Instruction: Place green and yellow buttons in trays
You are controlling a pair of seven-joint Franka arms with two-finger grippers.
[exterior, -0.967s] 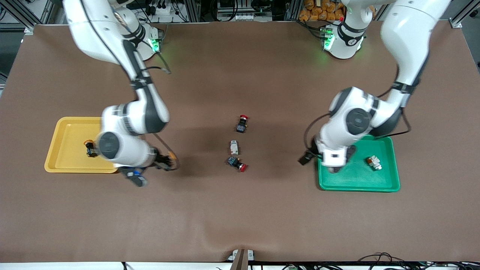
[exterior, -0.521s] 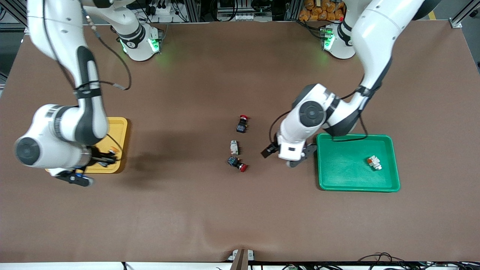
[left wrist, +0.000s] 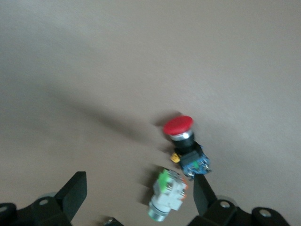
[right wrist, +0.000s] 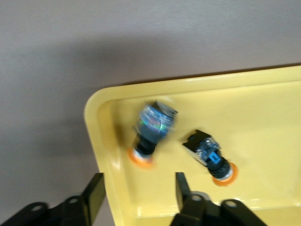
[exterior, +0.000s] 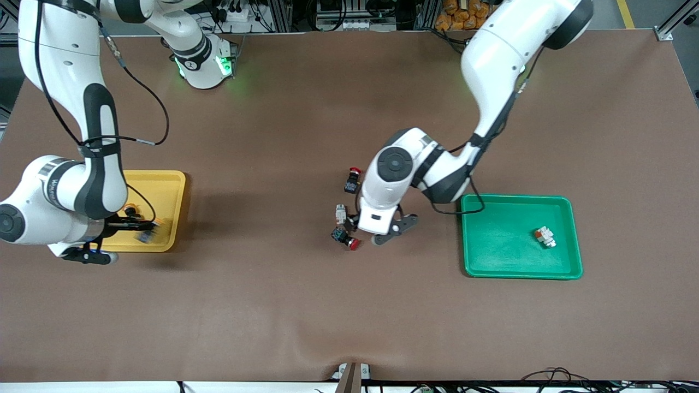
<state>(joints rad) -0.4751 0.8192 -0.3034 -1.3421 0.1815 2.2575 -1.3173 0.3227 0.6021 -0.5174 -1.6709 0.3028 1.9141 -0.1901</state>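
Note:
My left gripper needs to close on the boxy body [exterior: 341,215] [left wrist: 168,192] of the whitish-grey button, with its fingers on the button's green and orange sides.
My right gripper [exterior: 134,222] [right wrist: 139,193] hangs open over the yellow tray [exterior: 164,191] [right wrist: 263,103], at its end toward the table's middle. Two orange-capped buttons are in the tray: a blurred one [exterior: 146,236] [right wrist: 150,129] just below the fingers and a still one [exterior: 130,210] [right wrist: 211,160]. My left gripper [exterior: 378,230] [left wrist: 138,195] is open over the middle of the table. A whitish-grey button with a green part [exterior: 341,214] [left wrist: 169,195] lies on the mat between its fingers, untouched. Another whitish button [exterior: 545,236] lies in the green tray [exterior: 502,251].
Two red-capped black buttons lie beside the whitish one: one [exterior: 345,238] [left wrist: 184,141] nearer to the front camera, one [exterior: 353,180] farther from it. The brown mat [exterior: 284,305] covers the whole table.
My right arm carried an orange-capped button over the yellow tray and opened, letting it go into the tray. My left arm swung from the green tray to the buttons in the middle.

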